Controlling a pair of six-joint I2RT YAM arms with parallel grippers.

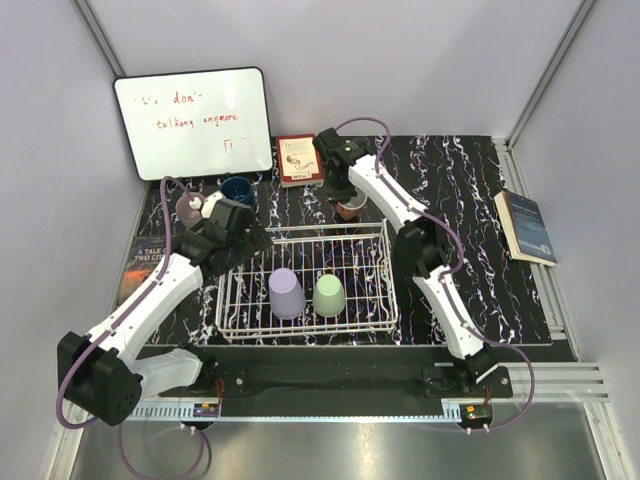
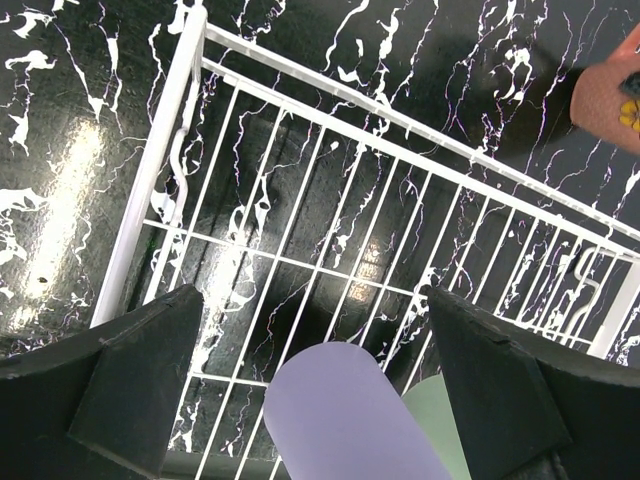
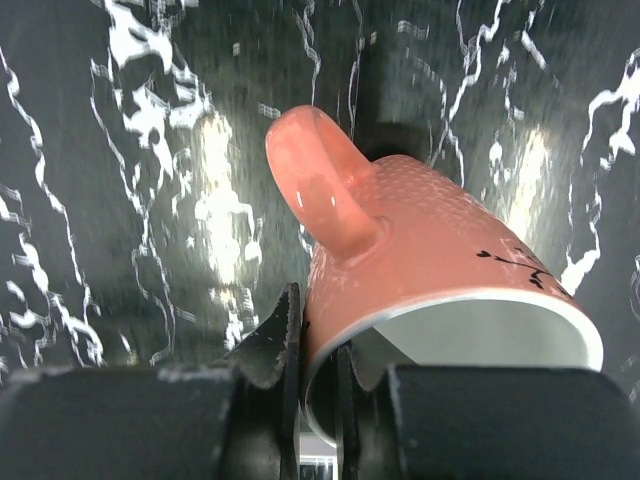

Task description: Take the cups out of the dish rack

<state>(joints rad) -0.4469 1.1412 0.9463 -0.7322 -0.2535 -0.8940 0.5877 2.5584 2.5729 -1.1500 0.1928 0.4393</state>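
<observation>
My right gripper should put the terracotta cup down on the black mat (image 1: 333,224) close behind the back rail of the dish rack.
The white wire dish rack (image 1: 385,262) sits mid-table with a lavender cup (image 1: 286,293) and a light green cup (image 1: 329,295) upside down inside. My left gripper (image 1: 248,238) hovers open over the rack's far-left corner. In the left wrist view it (image 2: 310,300) is just above the lavender cup (image 2: 345,415), with the green cup (image 2: 440,425) beside it. Behind the rack, my right gripper (image 1: 347,195) is shut on the terracotta cup (image 1: 352,207). One finger is inside its white rim and one outside (image 3: 318,340); the cup (image 3: 430,250) has a handle. A dark blue cup (image 1: 238,188) and a mauve cup (image 1: 188,208) stand at the far left.
A whiteboard (image 1: 193,122) leans on the back wall, with a small red-edged book (image 1: 299,160) next to it. A blue book (image 1: 525,227) lies at the right edge, and another book (image 1: 140,265) lies under the left arm. The mat is black marble-patterned.
</observation>
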